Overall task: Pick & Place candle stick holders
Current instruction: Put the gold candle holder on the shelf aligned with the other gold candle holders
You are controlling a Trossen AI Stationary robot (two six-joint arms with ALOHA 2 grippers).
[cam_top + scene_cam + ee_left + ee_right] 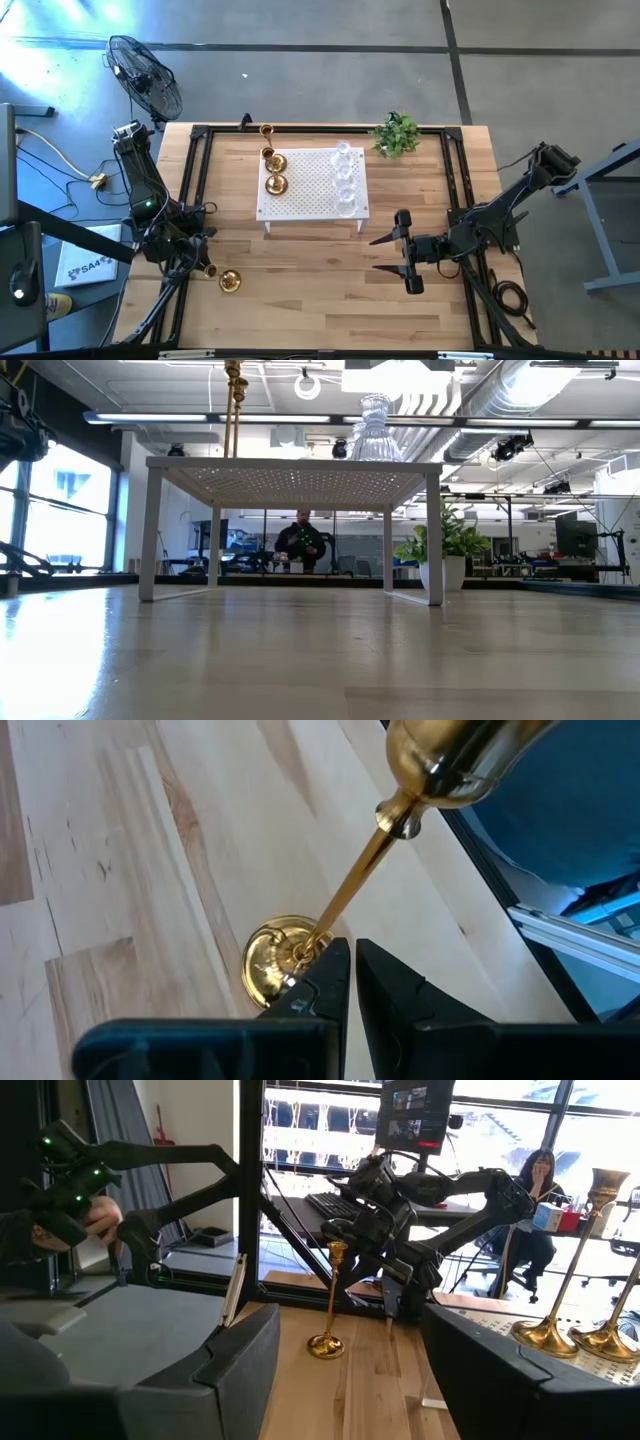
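Note:
The left gripper's shut fingers have the holder's thin stem outside them, so the robot should open them and close them around the stem (381,844) just below the holder's cup.
A tall brass candle stick holder (230,281) stands upright on its round base (272,960) near the table's left front. Its thin stem (350,890) rises to the cup (450,760). My left gripper (352,948) is shut well above that base, up near the holder's cup, with nothing between its fingers. More brass holders (276,172) and clear glass holders (345,175) stand on the white perforated stand (312,200). At the table's right, my right gripper (374,254) hangs open above the wood, pointing level toward the left and holding nothing. My left gripper has its fingertips high above the foot of the holder's stem, near the height of the cup. I cannot tell whether it touches. The holder stands on the table on its own base (326,1346).
A small green plant (397,133) sits at the far right of the table. Black frame rails (196,180) run along the table's left, far and right sides. Bare wood lies between the stand and the near edge. A person (303,540) sits beyond the table.

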